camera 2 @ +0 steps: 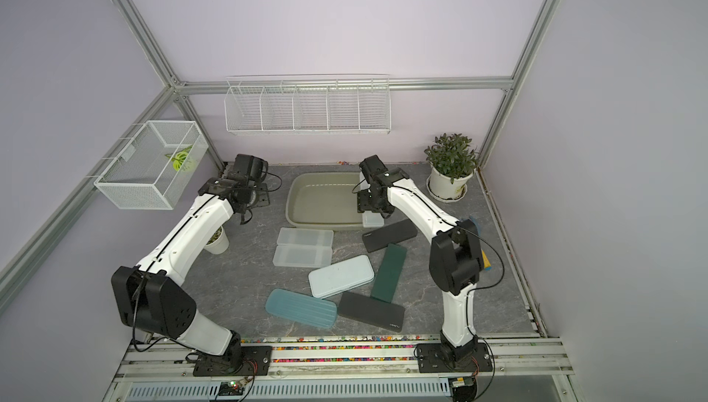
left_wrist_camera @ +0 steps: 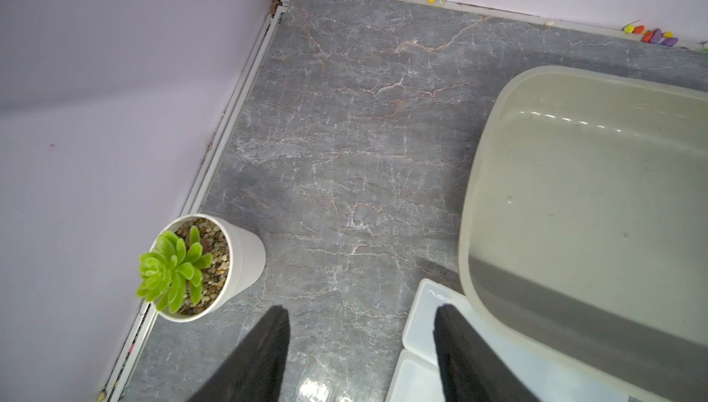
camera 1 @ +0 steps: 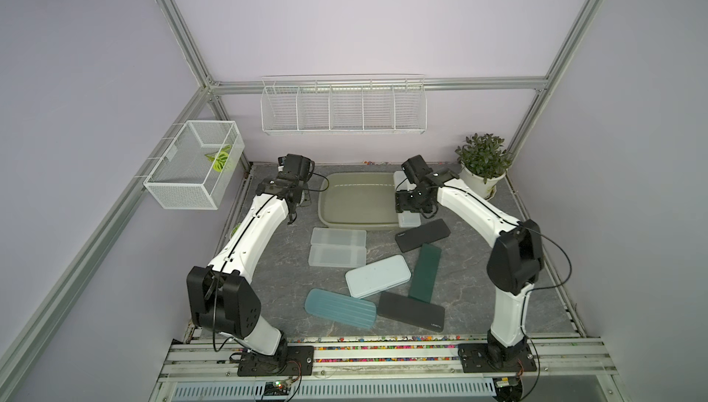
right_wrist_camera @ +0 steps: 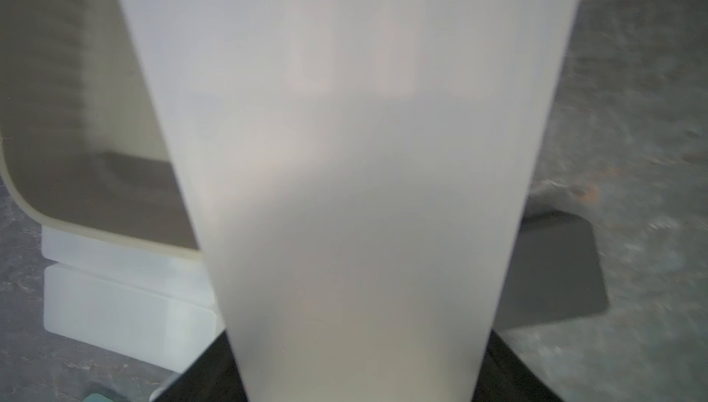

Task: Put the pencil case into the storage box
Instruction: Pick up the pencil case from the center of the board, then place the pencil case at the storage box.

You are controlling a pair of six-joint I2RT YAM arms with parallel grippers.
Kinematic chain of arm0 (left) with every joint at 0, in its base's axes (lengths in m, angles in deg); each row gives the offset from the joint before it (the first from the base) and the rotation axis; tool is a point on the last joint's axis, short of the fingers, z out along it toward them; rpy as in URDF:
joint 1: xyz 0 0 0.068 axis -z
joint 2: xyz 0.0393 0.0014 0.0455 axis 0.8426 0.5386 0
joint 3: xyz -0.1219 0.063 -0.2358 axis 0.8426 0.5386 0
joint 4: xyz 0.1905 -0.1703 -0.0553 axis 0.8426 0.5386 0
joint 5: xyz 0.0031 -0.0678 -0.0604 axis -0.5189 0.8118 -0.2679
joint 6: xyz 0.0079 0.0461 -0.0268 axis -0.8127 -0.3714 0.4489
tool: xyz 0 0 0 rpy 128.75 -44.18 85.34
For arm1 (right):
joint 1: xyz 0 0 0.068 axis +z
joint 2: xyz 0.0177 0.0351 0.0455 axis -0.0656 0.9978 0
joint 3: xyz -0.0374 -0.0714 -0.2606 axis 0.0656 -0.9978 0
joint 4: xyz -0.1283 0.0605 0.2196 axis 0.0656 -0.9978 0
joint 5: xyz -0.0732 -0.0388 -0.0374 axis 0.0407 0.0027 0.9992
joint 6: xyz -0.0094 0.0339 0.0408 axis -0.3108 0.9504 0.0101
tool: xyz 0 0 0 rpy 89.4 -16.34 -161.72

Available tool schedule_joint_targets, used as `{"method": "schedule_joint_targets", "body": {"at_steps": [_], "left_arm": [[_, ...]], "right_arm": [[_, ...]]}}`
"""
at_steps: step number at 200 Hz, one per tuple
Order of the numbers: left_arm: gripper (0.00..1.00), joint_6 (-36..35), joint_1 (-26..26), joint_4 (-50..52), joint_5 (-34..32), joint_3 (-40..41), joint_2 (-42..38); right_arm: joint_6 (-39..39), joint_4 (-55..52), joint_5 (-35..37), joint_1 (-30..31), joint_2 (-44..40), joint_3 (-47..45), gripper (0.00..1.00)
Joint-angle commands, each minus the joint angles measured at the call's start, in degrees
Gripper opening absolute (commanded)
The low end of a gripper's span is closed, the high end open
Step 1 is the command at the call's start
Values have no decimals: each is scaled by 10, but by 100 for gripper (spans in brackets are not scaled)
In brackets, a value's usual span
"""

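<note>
Next, I let go of the frosted white pencil case with my right gripper inside the storage box's end (camera 1: 394, 205) nearest the potted plant.
A frosted white pencil case (right_wrist_camera: 344, 151) is held lengthwise by my right gripper (right_wrist_camera: 350, 373), whose black fingers press on its two long sides. In both top views this pencil case (camera 1: 408, 220) (camera 2: 372, 220) hangs over the right rim of the storage box (camera 1: 356, 197) (camera 2: 322, 197), an olive-grey tub with nothing in it. My right gripper (camera 1: 412, 206) (camera 2: 371, 204) hides the case's middle. My left gripper (left_wrist_camera: 360, 312) is open and holds nothing, over the floor left of the storage box (left_wrist_camera: 574, 189). One of its fingers (left_wrist_camera: 456, 342) is over a frosted case.
Several more pencil cases lie in front of the box: two frosted ones (camera 1: 337, 247), a pale blue one (camera 1: 377, 275), a teal ribbed one (camera 1: 339, 308), a dark green one (camera 1: 425, 271), two black ones (camera 1: 421, 234). A succulent pot (left_wrist_camera: 203, 266) stands at the left wall, a potted plant (camera 1: 482, 162) at back right.
</note>
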Motion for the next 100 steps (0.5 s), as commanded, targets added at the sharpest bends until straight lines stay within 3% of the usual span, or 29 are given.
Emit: {"method": "schedule_joint_targets", "body": {"at_steps": [1,69,100], "left_arm": [[65,13,-6,18,-5,26,-32],[65,22,-14,24,-6,76,-74],[65,22,-16,26,-9,85,-79]], "right_arm": [[-2,4,-17,2,52,73,52],[17,-83,-22,2,258,317,54],[34,-117,-13,1,283,330,54]]}}
